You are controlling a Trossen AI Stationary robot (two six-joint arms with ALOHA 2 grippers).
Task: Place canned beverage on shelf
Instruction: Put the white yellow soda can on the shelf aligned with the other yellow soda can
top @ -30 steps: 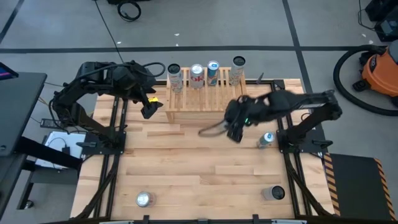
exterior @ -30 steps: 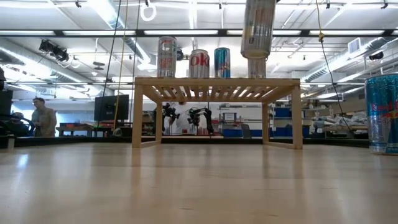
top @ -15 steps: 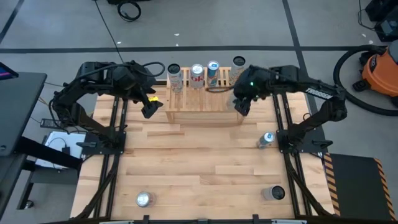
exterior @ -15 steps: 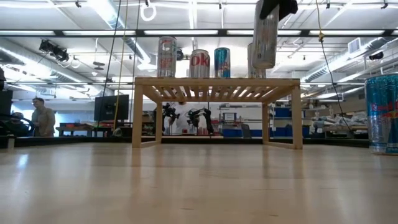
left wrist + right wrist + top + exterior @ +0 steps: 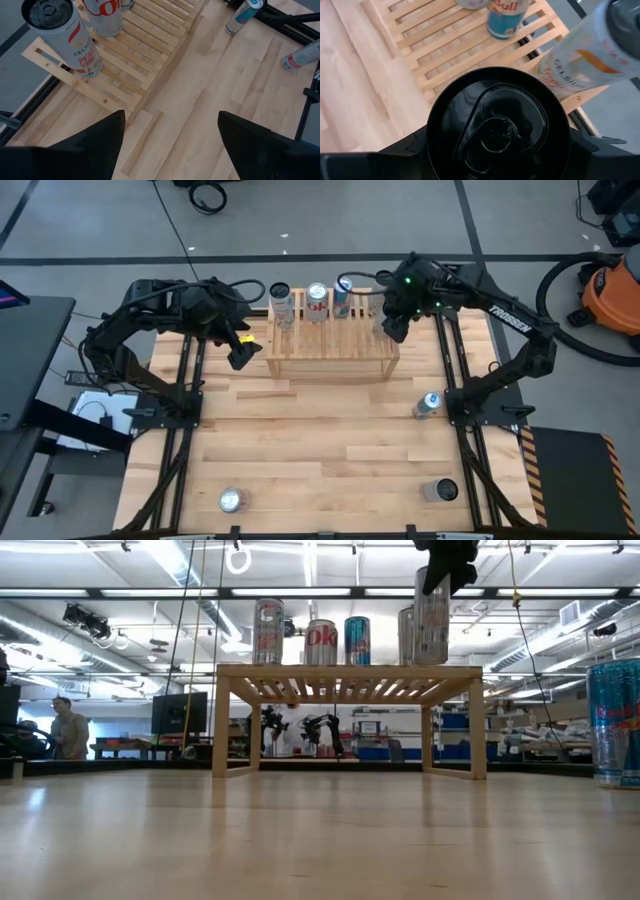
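Observation:
Next, my right gripper sets the silver can with the black top down on the slats (image 5: 378, 338) that are in front of the Celsius can.
The shelf (image 5: 330, 340) stands at the table's far middle, with four cans (image 5: 317, 296) upright along the back of its slatted top. A Celsius can (image 5: 580, 60) stands at its right end. My right gripper (image 5: 393, 328) hangs over that right end, shut on a silver can (image 5: 432, 615) with a black top (image 5: 497, 130). This can stands in front of the Celsius can. My left gripper (image 5: 170, 142) hovers open beside the shelf's left end (image 5: 240, 355) with nothing between its fingers. My right gripper pinches the can's top end (image 5: 436, 132) between its two fingers (image 5: 405, 155), one on each side of the rim. The fingers come from above, slanting down toward the far edge. The can hangs upright, its bottom (image 5: 432, 660) level with the slats; whether it touches them I cannot tell.
Loose cans stand on the table: one by the right arm's base (image 5: 428, 404), one at the near right (image 5: 444, 491), one at the near left (image 5: 232, 500). The low view shows a blue can (image 5: 615, 720) at its right. Bare wood lies in front of the shelf.
My right gripper has carried the can from in front of the shelf toward the table's far edge, to above the shelf's right end. The can, tilted half a second ago, now hangs upright.

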